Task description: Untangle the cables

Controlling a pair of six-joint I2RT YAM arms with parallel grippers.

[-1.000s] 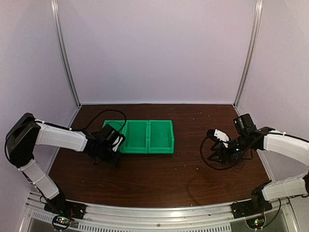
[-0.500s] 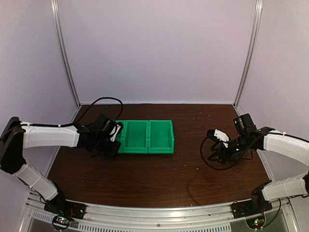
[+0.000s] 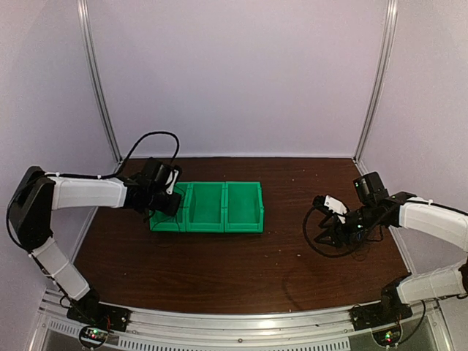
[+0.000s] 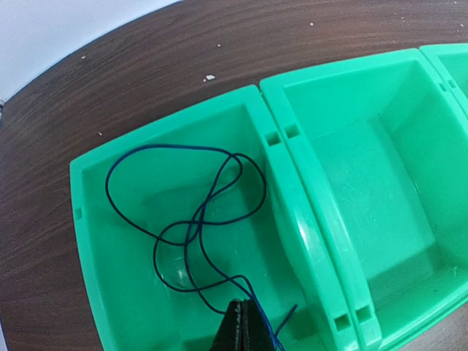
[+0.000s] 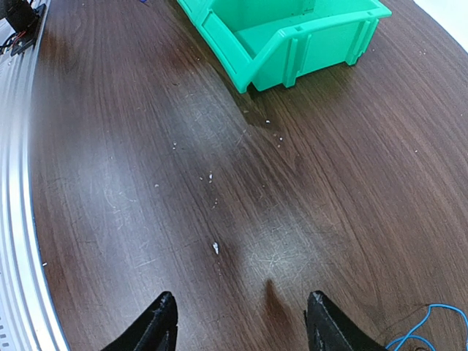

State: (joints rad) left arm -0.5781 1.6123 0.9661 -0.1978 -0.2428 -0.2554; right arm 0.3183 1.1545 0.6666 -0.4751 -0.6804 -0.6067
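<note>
The robot's right gripper should next move to the middle of the cable tangle [image 3: 357, 233] around the bright blue cable and close on the blue strands of cable there.
A thin dark blue cable [image 4: 200, 222] lies in loose loops inside the left compartment of the green bin [image 4: 278, 139]. My left gripper [image 4: 246, 303] hangs over that compartment's near end, shut, with the cable's strands meeting its tips. In the top view the left gripper [image 3: 167, 207] is over the left end of the bin [image 3: 241, 219]. My right gripper [image 5: 241, 322] stands open just above bare wood, nothing between its fingers. A bright blue cable [image 5: 446, 306] shows at the lower right of the right wrist view. Thin black cables [image 3: 307, 232] loop around the right gripper [image 3: 327, 238].
The green bin has three compartments side by side; the middle and right ones [image 4: 380, 146] hold nothing visible. The bin's right end [image 5: 292, 44] is well ahead of the right gripper. Small crumbs dot the dark wooden table [image 3: 219, 270]. Walls close in the back and sides.
The left arm has moved back from the table in front of the bin to above its left compartment, carrying the blue cable. The right arm has not moved.
</note>
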